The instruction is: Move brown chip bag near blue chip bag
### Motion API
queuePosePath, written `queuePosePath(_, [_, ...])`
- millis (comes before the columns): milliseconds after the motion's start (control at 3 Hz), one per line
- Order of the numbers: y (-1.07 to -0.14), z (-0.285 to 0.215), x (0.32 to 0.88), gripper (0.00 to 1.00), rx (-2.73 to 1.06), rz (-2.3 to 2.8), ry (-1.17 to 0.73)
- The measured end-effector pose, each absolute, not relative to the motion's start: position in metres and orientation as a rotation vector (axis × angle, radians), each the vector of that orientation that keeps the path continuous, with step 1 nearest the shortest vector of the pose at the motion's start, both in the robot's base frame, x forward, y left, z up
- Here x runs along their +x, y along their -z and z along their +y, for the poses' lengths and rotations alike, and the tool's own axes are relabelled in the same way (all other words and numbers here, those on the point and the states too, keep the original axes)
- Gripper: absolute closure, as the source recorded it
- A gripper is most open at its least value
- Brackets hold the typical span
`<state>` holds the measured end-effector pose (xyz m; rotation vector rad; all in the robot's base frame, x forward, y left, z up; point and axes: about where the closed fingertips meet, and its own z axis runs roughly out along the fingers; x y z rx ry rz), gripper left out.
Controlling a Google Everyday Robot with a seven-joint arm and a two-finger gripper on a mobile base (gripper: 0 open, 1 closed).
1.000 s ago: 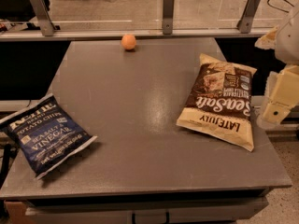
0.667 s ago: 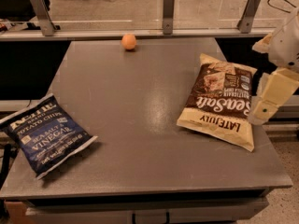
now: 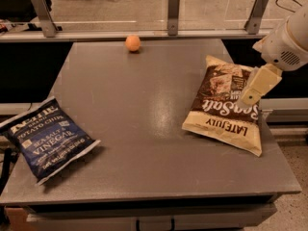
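Observation:
The brown chip bag's middle [image 3: 235, 91], between its cream ends, is the next spot my gripper should go to and close on.
The brown chip bag [image 3: 221, 105] lies flat on the right side of the grey table [image 3: 139, 105], its cream ends and "Sea Salt" and "LATE JULY" lettering turned upside down to me. The blue chip bag [image 3: 48, 137] lies at the table's front left corner, partly over the edge. My gripper [image 3: 255, 88] comes in from the right on a white arm [image 3: 288, 42] and hangs over the right edge of the brown bag, just above it. The two bags are far apart across the table.
A small orange ball [image 3: 133, 43] sits at the back edge of the table. Behind it runs a rail with metal posts [image 3: 173, 13]. The table's right edge is close under my arm.
My gripper has moved left and slightly down, from beside the table's right edge to over the right edge of the brown bag. Both bags and the ball have not moved.

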<state>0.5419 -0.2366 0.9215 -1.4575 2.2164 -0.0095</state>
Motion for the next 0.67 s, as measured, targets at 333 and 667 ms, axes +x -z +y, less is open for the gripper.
queuePosePath(333, [-0.905,-0.236,0.568,0.00,-1.382,2.232,-0.063])
queuePosePath(667, [-0.885,-0.236,0.587,0.00,-1.319,2.258,-0.123])
